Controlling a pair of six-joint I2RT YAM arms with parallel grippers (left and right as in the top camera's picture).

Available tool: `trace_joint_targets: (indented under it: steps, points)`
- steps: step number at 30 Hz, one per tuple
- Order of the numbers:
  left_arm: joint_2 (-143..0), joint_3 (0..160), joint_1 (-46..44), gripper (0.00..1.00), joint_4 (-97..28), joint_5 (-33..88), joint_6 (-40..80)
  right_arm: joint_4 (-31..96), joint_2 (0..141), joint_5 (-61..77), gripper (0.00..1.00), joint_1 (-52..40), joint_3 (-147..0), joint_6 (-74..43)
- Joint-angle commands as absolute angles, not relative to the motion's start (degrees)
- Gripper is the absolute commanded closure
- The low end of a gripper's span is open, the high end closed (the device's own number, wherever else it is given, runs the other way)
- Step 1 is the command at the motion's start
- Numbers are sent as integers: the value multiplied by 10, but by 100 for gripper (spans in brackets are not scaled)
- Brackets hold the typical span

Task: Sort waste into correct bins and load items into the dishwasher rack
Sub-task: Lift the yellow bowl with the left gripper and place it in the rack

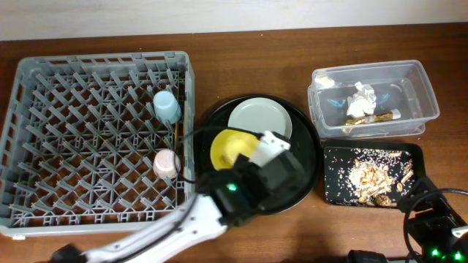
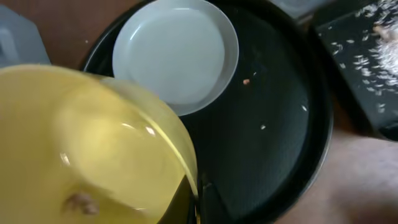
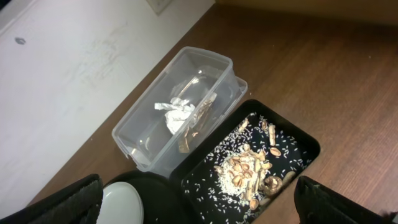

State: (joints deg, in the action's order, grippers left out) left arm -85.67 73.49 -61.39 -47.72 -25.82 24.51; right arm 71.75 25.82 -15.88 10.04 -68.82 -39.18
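Next, I let go of the small yellow bowl with my left gripper in the grey dishwasher rack point(image 1: 123, 104), beside the blue cup.
My left gripper point(image 1: 245, 157) is shut on the rim of the small yellow bowl point(image 1: 230, 148), holding it tilted over the large round black tray point(image 1: 300, 183); the bowl fills the left of the left wrist view point(image 2: 93, 149) with a scrap stuck inside. The pale grey-green plate point(image 1: 259, 119) lies on the round tray. The blue cup point(image 1: 166, 106) and pink cup point(image 1: 166, 163) stand in the grey dishwasher rack point(image 1: 44, 88). The clear tub point(image 1: 420, 88) holds the white napkin point(image 1: 360, 100) and the wrapper. The shallow black tray point(image 1: 333, 186) holds food scraps point(image 1: 369, 177). My right gripper point(image 3: 199, 205) is open above it.
The clear tub point(image 3: 143, 134) and the shallow black tray point(image 3: 205, 186) stand side by side at the right of the brown wooden table point(image 1: 241, 66). The rack takes up the left side. The chopsticks are not clearly visible.
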Motion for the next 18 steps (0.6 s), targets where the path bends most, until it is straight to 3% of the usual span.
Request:
trace_joint_targets:
  steps: [1,6,9,12,14,16,18]
  points:
    - [-927,732,-672,99,-473,-416,260,717,260,-161,1,102,-688,-390]
    - [-966,732,-700,100,-472,-426,274,717,260,-161,1,102,-688,-390]
    - [-962,736,-700,100,-470,-312,273,716,260,-161,1,102,-688,-390]
    - [-938,802,-675,100,-468,-251,197,717,260,-161,1,102,-688,-390]
    - [-938,855,-611,100,-468,-108,71,717,260,-161,1,102,-688,-390]
    - [-938,875,-527,100,-431,123,41,716,260,-161,1,102,-688,-390]
    - [-938,875,-493,100,-368,186,40,716,260,-161,1,102,-688,-390]
